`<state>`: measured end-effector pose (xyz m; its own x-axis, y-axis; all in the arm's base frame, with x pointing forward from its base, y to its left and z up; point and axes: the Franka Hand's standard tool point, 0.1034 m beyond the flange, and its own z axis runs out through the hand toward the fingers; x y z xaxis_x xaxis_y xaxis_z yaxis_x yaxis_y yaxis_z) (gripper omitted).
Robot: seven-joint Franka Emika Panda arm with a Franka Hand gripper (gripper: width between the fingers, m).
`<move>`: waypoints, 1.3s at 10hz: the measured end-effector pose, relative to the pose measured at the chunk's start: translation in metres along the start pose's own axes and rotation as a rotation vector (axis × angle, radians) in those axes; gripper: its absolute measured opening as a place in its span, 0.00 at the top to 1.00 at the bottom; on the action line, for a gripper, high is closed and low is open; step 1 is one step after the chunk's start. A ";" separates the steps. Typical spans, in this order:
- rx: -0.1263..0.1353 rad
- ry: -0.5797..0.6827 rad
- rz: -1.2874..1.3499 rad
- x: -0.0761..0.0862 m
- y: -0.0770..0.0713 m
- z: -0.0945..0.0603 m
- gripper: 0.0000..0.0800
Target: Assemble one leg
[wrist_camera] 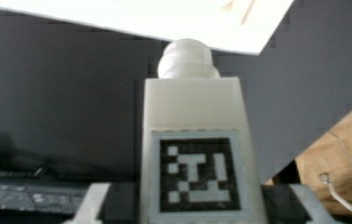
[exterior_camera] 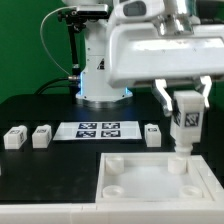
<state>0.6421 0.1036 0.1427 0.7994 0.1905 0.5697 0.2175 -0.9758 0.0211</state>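
Observation:
I will let go of the leg with my gripper in the white tray-like piece's near corner socket (exterior_camera: 190, 191), the one farthest from the paired legs.
My gripper (exterior_camera: 184, 112) is shut on a leg (exterior_camera: 185, 120), a small white block-shaped peg with a black-and-white tag on its face. It holds the leg upright, with the round tip above the near right corner socket of the large white tray-like piece (exterior_camera: 130, 185). In the wrist view the leg (wrist_camera: 192, 140) fills the middle, tag facing the camera, its tip pointing at a corner of the white piece (wrist_camera: 155, 25). The gripper (wrist_camera: 194, 205) clamps it from both sides. Three more legs lie on the black table: two (exterior_camera: 14, 138) (exterior_camera: 41, 134) at the exterior view's left and one (exterior_camera: 152, 133) beside the marker board.
The marker board (exterior_camera: 98, 129) lies flat on the table behind the tray-like piece. The arm's base (exterior_camera: 100, 75) stands at the back. The black table (exterior_camera: 50, 165) ends at the exterior view's left front.

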 end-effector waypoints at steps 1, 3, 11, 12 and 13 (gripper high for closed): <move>0.002 0.003 0.002 0.003 0.000 0.009 0.64; 0.021 0.002 0.022 -0.006 -0.019 0.027 0.64; 0.014 -0.014 0.008 -0.036 -0.017 0.038 0.64; 0.012 -0.011 0.010 -0.036 -0.015 0.040 0.64; 0.010 -0.015 0.010 -0.039 -0.014 0.042 0.64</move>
<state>0.6314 0.1145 0.0857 0.8099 0.1827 0.5574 0.2154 -0.9765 0.0070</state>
